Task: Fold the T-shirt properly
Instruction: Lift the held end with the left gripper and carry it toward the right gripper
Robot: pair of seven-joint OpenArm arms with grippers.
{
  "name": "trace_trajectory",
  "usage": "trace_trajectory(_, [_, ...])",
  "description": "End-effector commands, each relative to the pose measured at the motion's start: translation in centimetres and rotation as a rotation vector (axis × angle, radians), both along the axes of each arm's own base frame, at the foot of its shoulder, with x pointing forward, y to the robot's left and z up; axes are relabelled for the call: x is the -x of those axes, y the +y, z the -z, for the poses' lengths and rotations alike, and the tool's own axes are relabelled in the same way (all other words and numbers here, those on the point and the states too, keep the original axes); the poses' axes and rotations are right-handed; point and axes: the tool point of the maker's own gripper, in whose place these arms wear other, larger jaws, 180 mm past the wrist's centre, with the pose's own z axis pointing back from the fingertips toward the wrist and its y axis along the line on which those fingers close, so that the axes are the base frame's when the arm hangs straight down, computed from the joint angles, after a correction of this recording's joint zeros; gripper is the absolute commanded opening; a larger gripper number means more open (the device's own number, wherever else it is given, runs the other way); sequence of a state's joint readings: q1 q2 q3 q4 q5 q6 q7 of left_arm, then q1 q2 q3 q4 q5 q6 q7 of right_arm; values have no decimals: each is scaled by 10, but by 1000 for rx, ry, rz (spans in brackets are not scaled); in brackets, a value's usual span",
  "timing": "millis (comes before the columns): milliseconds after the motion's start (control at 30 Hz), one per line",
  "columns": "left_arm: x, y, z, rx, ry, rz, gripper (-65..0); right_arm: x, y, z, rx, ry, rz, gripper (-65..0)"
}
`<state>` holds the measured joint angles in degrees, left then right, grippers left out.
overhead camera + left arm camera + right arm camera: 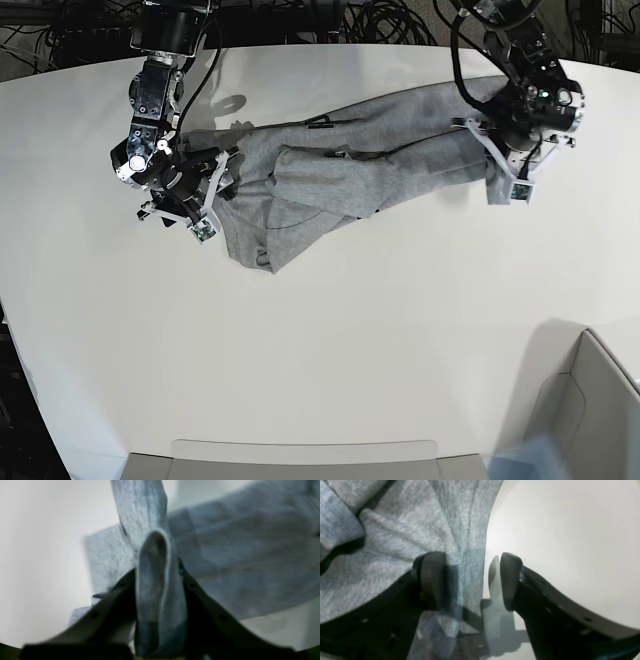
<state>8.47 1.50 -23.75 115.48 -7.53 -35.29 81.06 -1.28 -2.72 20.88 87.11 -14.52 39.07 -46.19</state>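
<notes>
The left gripper should release the raised fold at the T-shirt's left end (463, 171), slightly closer to the T-shirt's middle.
The light grey T-shirt (340, 180) lies crumpled and stretched across the far part of the white table (330, 340). In the left wrist view, my left gripper (157, 567) is shut on a raised fold of the T-shirt (160, 592). The rest of the cloth spreads out behind it. In the base view, this left gripper (503, 180) sits at the shirt's right end. My right gripper (471, 580) stands open over the edge of the T-shirt (402, 542). One of its fingers (432, 580) is above cloth and the other is above bare table. In the base view, the right gripper (207, 203) is at the shirt's left end.
A grey box (590, 410) stands at the near right corner. A flat grey tray edge (300, 455) lies along the near side. Black cables (380, 20) run behind the table's far edge.
</notes>
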Motion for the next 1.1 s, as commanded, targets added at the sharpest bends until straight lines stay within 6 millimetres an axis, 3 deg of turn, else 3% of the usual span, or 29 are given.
trace_trajectory(0, [-11,-6,-9,12,-49,0,-650,20,-28,15,144,113,3,-312])
trace_trajectory(100, [-3,-23,-1,62,-30,-35,-650,20,-28,15,144,113,3,-312])
trace_trajectory(433, [-12,-40,0,133,-123,-103,-650,20,-28,16,143,115,3,-312])
trace_trajectory(900, [-13,-36,1,146,-120,-179,-650,22,-28,16,143,118,3,-312])
trace_trajectory(967, [-11,-35,2,144,-106,-179,-605,22,-28,16,143,118,3,-312])
trace_trajectory(1067, [2,-38,9,148,-22,-179,-468,22,-28,17,143,119,3,-312])
